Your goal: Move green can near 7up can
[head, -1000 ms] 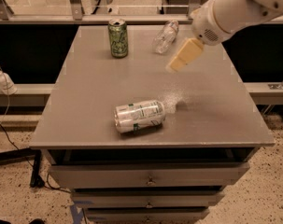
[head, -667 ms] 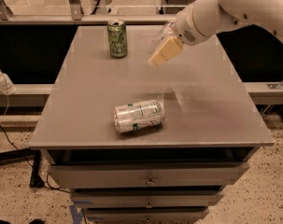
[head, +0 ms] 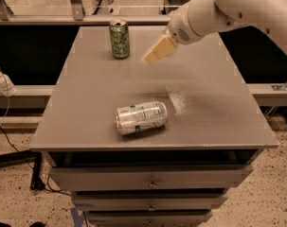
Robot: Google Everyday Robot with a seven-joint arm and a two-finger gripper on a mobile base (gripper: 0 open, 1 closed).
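I will close my gripper around the middle of the upright green can (head: 120, 40), between its silver top and its bottom.
The green can (head: 119, 39) stands upright near the back left of the grey table (head: 86, 108). It is dark green with pale markings and a silver top. The 7up can (head: 141, 117) lies on its side near the table's front middle, silver-white with green print. My gripper (head: 157, 51) hangs above the table, to the right of the green can and apart from it. Its pale fingers point down and to the left. It holds nothing that I can see.
My white arm (head: 237, 8) reaches in from the upper right over the table's back right part. Drawers (head: 152, 181) sit under the table front. A rail and glass run behind the table. A cable hangs at the left.
My gripper has moved left across the back of the table towards the green can. The clear bottle seen at the back earlier is now hidden behind the arm. Both cans stay put.
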